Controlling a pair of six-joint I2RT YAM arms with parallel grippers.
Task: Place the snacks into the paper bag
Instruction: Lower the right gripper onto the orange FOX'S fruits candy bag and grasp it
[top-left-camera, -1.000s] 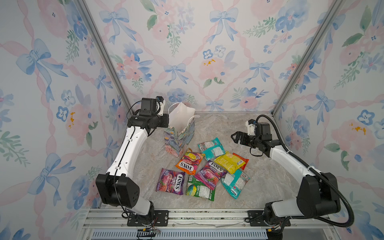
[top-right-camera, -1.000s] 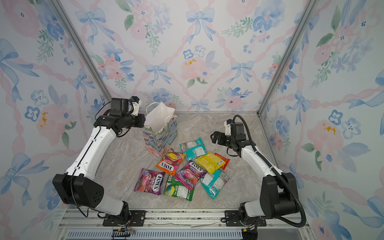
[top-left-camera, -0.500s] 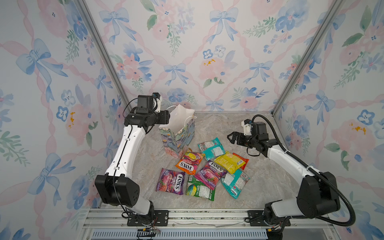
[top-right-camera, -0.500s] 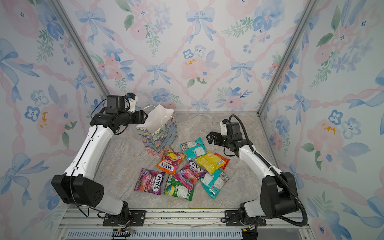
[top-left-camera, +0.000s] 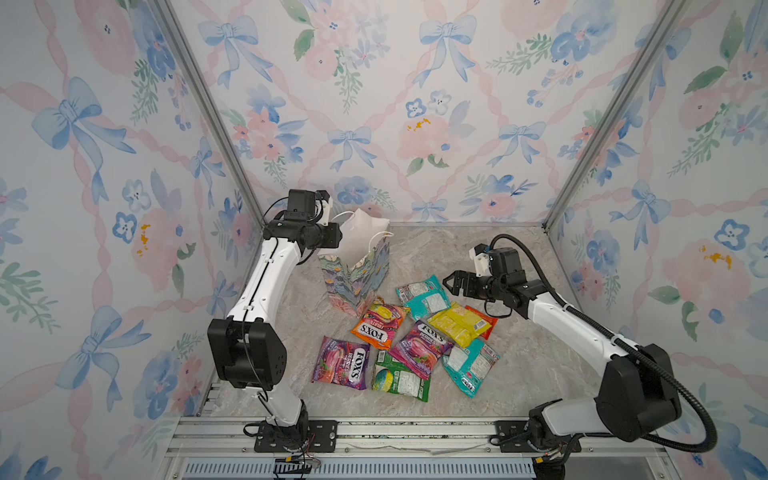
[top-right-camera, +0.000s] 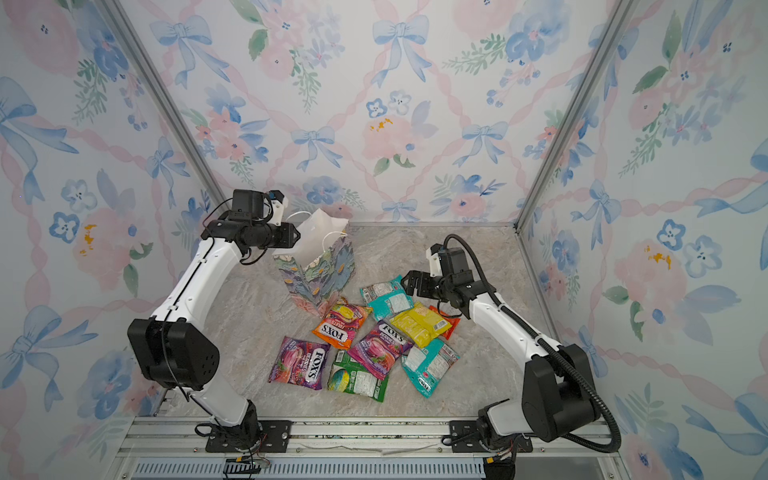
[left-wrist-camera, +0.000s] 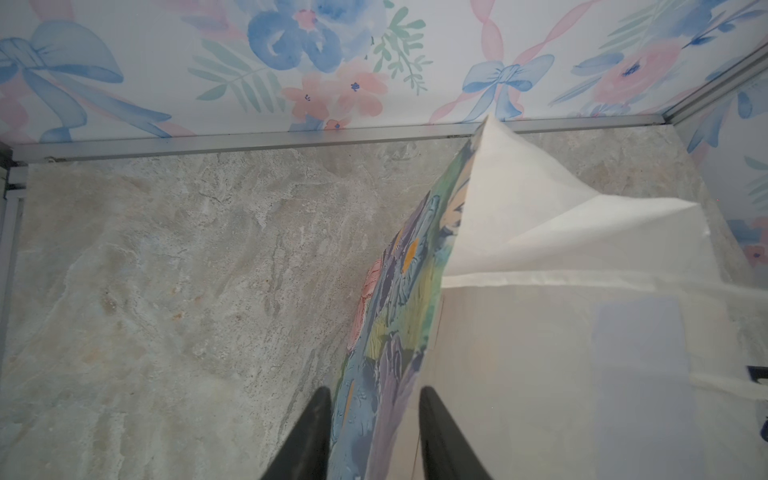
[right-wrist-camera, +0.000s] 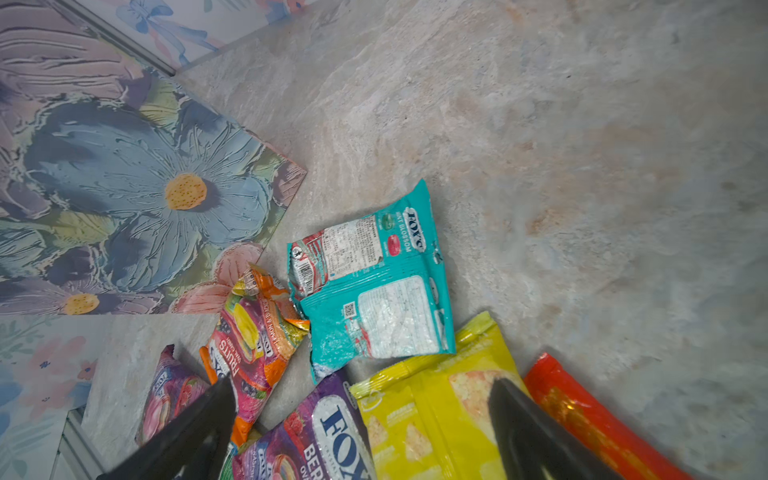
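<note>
My right gripper is to go next to the orange FOX'S bag and close on its side edge (top-left-camera: 400, 318) (right-wrist-camera: 288, 358) that faces the teal packet beside the yellow one.
The paper bag (top-left-camera: 357, 270) (top-right-camera: 320, 266) stands upright at the back left, flowered outside and white inside. My left gripper (top-left-camera: 338, 241) (left-wrist-camera: 374, 411) is at its rim with one bag wall (left-wrist-camera: 399, 291) between the fingers, which stand a narrow gap apart. Several snacks lie flat in front of the bag: a teal packet (top-left-camera: 422, 295) (right-wrist-camera: 374, 291), a yellow one (top-left-camera: 457, 324), a red-orange one (top-left-camera: 484, 320), an orange FOX'S bag (top-left-camera: 378, 324) and a purple FOX'S bag (top-left-camera: 419, 347). My right gripper (top-left-camera: 451, 284) (right-wrist-camera: 361, 388) hovers wide open over the teal and yellow packets, holding nothing.
Nearer the front lie another purple FOX'S bag (top-left-camera: 343, 368), a green packet (top-left-camera: 401, 376) and a second teal packet (top-left-camera: 471, 365). Flowered walls close in the marble floor (top-left-camera: 478, 249) on three sides. A metal rail (top-left-camera: 374, 428) runs along the front.
My left gripper opened, shifted back right along the bag rim and narrowed around the wall. My right gripper moved left toward the teal packet, still open.
</note>
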